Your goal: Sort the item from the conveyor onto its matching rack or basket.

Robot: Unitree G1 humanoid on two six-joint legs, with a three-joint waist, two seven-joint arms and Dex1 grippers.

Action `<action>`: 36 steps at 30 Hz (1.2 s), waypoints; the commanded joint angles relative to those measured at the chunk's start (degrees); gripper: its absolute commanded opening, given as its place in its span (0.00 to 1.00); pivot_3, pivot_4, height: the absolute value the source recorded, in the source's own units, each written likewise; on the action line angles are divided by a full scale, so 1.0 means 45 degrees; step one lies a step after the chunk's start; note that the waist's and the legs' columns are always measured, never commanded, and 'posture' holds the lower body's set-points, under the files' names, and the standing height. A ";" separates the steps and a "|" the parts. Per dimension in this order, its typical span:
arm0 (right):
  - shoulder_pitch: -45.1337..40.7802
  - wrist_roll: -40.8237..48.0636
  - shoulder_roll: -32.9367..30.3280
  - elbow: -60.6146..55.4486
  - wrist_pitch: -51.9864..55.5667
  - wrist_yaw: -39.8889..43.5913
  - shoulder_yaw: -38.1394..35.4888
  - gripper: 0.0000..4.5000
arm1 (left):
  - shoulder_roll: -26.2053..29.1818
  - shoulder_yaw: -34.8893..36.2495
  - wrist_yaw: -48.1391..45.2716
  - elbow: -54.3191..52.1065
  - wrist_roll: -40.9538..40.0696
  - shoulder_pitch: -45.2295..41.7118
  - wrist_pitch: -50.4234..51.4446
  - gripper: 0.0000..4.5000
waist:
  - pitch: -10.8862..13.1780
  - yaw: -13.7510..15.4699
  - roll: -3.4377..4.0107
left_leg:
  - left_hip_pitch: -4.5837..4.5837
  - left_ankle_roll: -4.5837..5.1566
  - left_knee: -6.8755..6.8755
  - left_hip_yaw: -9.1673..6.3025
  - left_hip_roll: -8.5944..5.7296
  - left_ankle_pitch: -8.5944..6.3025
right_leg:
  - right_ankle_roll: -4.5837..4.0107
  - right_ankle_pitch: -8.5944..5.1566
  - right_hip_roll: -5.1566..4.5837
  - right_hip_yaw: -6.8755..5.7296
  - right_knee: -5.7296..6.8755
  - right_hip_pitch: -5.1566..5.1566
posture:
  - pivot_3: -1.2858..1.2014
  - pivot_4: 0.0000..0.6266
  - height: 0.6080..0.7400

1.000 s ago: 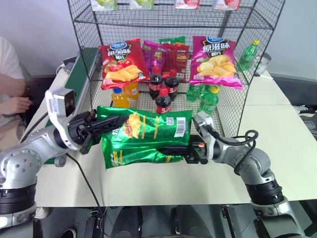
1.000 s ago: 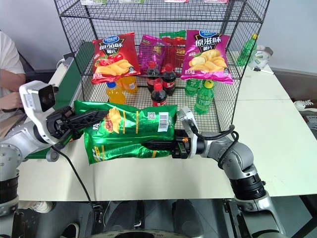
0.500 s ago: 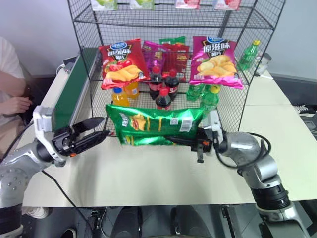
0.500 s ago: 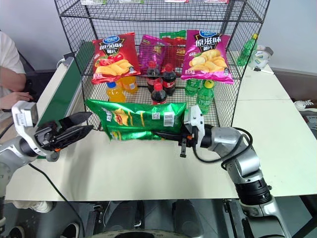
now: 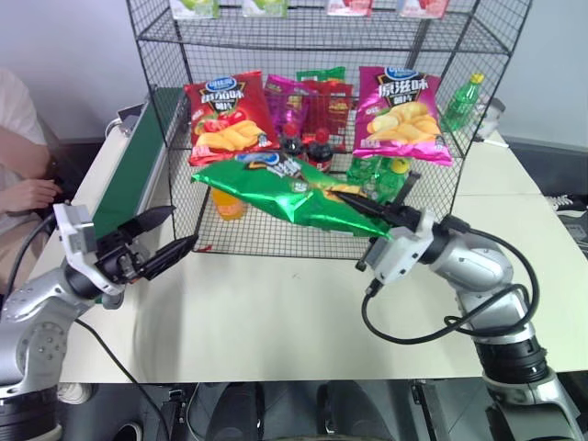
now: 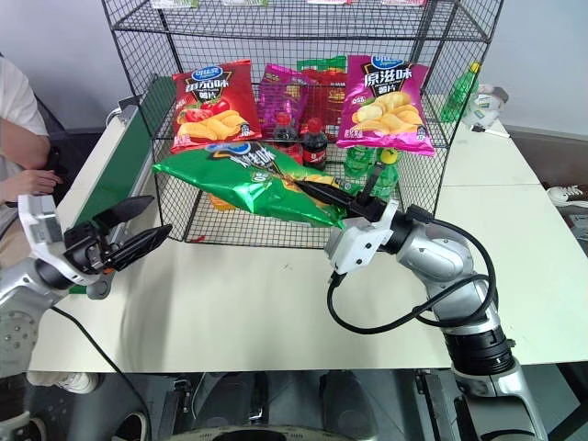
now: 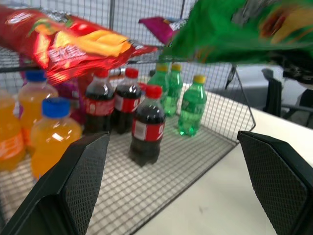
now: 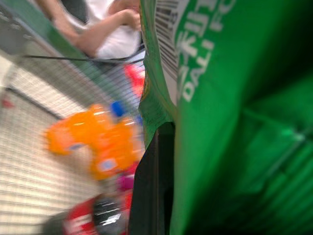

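Note:
The robot's right gripper will let go of the green crisp bag on the rack (image 5: 305, 106), between the red crisp bag and the magenta crisp bag. The green bag now hangs in front of the rack.
The item, a shiny green crisp bag (image 5: 276, 188), hangs tilted in the air in front of the black wire rack (image 5: 441, 197), level with its lower tier. My right gripper (image 5: 347, 199) is shut on the bag's right end, its fingers lying along the foil. In the right wrist view the bag (image 8: 234, 98) sits against one black finger (image 8: 154, 186). My left gripper (image 5: 184, 225) is open and holds nothing, low at the left, apart from the bag and pointing toward the rack. The dark green conveyor (image 5: 129, 179) runs along the table's left side.
A red crisp bag (image 5: 223, 115) and a magenta one (image 5: 400, 101) hang on the rack. Cola bottles (image 7: 145, 125), orange drinks (image 7: 54, 134) and green bottles (image 7: 190, 110) stand on its bottom tier. A person's hand (image 5: 28, 193) rests at far left. The cream table (image 5: 276, 312) spreads in front.
My left gripper let go of the bag, opened and drew back to the left. My right gripper rolled and rose, lifting the bag from near the table up in front of the rack.

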 commanded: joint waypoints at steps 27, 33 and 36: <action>-0.6086 -0.6504 0.1184 0.6771 0.5656 -0.5033 0.2156 0.00 | -0.1633 -0.1016 0.1962 -0.1380 0.0616 0.0093 -0.0748 0.99 | -0.0001 -0.0076 -0.0001 | -0.0004 -0.0025 -0.0005 0.0009 0.0000 0.0017 | -0.0001 0.0000 0.0008 0.0007 0.0020 -0.0025 | 0.52 0.24 0.99; -0.7200 -0.5894 0.1534 0.8115 0.6150 -0.5501 0.2205 0.00 | -0.1674 -0.1095 0.2044 -0.1426 0.0650 0.0193 -0.0872 0.99 | 0.0000 -0.0110 0.0000 | -0.0005 -0.0028 -0.0007 0.0010 0.0003 0.0020 | -0.0001 0.0000 0.0012 0.0009 0.0028 -0.0034 | 0.52 0.24 0.99; -0.7092 -0.5859 0.1558 0.8558 0.6081 -0.5493 0.2562 0.00 | -0.1709 -0.1102 0.2098 -0.1492 0.0695 0.0202 -0.0930 0.99 | -0.0001 -0.0097 0.0000 | -0.0006 -0.0029 -0.0011 0.0010 0.0008 0.0019 | -0.0001 0.0000 0.0018 0.0009 0.0026 -0.0035 | 0.52 0.24 0.99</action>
